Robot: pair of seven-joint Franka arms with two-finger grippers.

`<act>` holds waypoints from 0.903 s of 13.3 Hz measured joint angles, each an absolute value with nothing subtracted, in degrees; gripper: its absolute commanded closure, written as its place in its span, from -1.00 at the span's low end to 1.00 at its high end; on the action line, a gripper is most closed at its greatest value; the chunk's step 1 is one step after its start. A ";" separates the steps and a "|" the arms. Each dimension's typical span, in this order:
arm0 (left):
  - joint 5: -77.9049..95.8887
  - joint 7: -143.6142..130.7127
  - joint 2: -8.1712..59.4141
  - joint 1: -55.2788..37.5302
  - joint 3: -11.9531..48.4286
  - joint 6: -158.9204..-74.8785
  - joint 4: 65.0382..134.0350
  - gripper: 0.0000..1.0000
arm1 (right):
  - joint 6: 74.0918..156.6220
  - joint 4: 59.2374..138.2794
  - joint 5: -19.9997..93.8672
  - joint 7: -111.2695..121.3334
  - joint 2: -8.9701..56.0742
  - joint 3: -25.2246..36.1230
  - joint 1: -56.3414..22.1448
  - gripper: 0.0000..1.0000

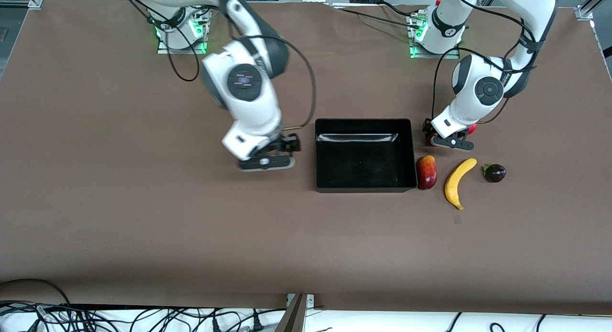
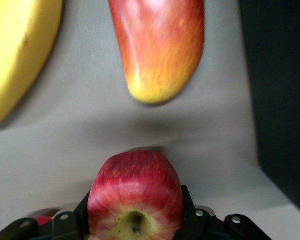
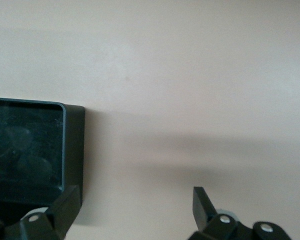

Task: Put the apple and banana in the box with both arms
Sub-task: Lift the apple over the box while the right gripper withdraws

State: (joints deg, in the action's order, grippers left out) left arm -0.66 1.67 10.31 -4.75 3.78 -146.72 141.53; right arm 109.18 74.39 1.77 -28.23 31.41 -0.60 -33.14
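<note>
Next, I let the apple go from my left gripper inside the black box (image 1: 377, 137) near the side closest to my base, toward the mango's side.
The apple (image 2: 135, 197), red with a yellowish stem dimple, sits between my left gripper's fingers (image 2: 189, 210), which are shut on it. In the front view my left gripper (image 1: 437, 139) is by the box's corner at the end of the arm on the right, and only a red edge of the apple (image 1: 432, 140) shows under it. The banana (image 1: 459, 182) lies on the table nearer the front camera; it also shows in the left wrist view (image 2: 17, 55). The black box (image 1: 363, 122) is mid-table, also in the left wrist view (image 2: 285, 100) and the right wrist view (image 3: 72, 150). My right gripper (image 1: 279, 152) (image 3: 135, 210) is open and empty beside the box, at the right arm's end.
A red-yellow mango (image 1: 427, 172) (image 2: 160, 45) lies against the box's wall, between box and banana. A dark purple fruit (image 1: 495, 173) lies beside the banana. A red fruit (image 1: 472, 128) peeks out by the left gripper.
</note>
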 measured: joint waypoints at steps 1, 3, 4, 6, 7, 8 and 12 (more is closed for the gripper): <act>-0.66 1.65 9.09 -4.75 4.31 -141.53 138.81 0.78 | 106.87 74.38 2.82 -26.06 29.55 -0.36 -31.79 -1.00; -0.65 1.20 6.98 -4.76 5.33 -127.13 130.31 0.77 | 101.75 74.46 3.33 -23.87 25.87 1.44 -30.88 -1.00; -0.65 -0.11 6.56 -4.74 6.28 -120.44 125.36 0.77 | 99.60 74.61 3.42 -22.72 23.95 2.86 -30.87 -1.00; -0.59 -7.65 6.79 -4.76 10.54 -113.17 118.33 0.77 | 96.24 75.83 4.17 -19.74 19.69 5.70 -30.82 -1.00; -0.27 -13.28 7.46 -4.82 13.65 -112.54 116.90 0.77 | 94.92 76.83 4.45 -18.52 17.45 7.05 -30.79 -1.00; 0.41 -19.02 8.76 -4.98 16.83 -113.02 116.27 0.77 | 93.63 77.93 4.54 -16.95 15.12 8.41 -30.79 -1.00; 0.57 -31.00 17.98 -6.12 22.72 -123.57 116.30 0.77 | 90.74 85.52 4.65 -7.82 5.15 15.08 -30.70 -1.00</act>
State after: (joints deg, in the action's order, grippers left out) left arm 0.57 -31.00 17.98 -6.12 22.72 -123.57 116.30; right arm 90.74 85.52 4.65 -7.82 5.15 15.08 -30.70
